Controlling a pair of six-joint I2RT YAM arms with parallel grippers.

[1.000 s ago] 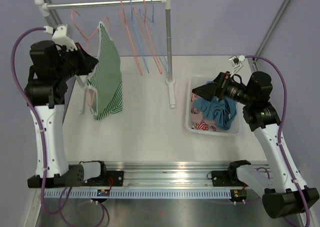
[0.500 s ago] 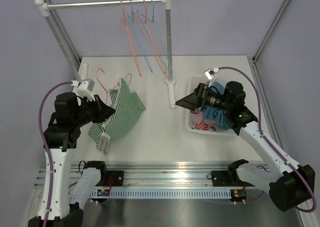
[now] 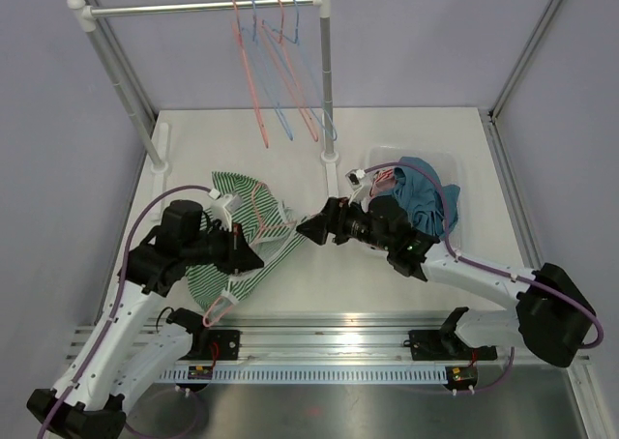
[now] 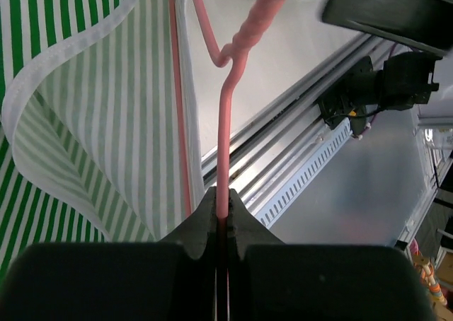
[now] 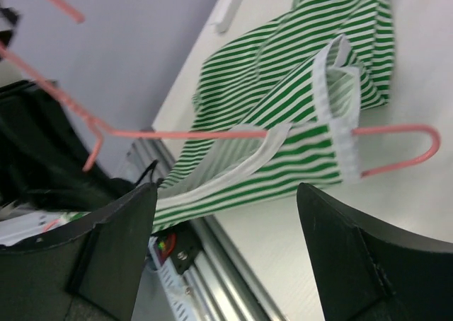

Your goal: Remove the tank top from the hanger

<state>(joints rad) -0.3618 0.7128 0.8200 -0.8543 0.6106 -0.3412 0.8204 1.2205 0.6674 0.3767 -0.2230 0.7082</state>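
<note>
The pink hanger's end pokes through the tank top's strap, so my right gripper needs to pull the strap's white edge [image 5: 345, 151] off past it.
The green-and-white striped tank top [image 3: 232, 228] lies on the table, still threaded on a pink hanger [image 3: 253, 213]. My left gripper [image 3: 253, 257] is shut on the hanger's wire [image 4: 224, 172], which runs up from the jaws to the twisted neck. The top's white-edged strap [image 4: 85, 102] hangs beside it. My right gripper [image 3: 308, 228] is open and empty, just right of the top, pointing at it. In the right wrist view the top [image 5: 283, 116] and the hanger's end [image 5: 403, 151] lie ahead of the wide-apart fingers.
A clothes rail [image 3: 203, 8] at the back carries several pink and blue hangers [image 3: 280, 62]. A clear bin [image 3: 447, 207] of clothes stands at the right, behind my right arm. The metal rail [image 3: 319, 340] runs along the near table edge.
My left arm has brought the hanger and top down from the rail onto the table and toward the middle. My right arm has swung left from the bin to the top.
</note>
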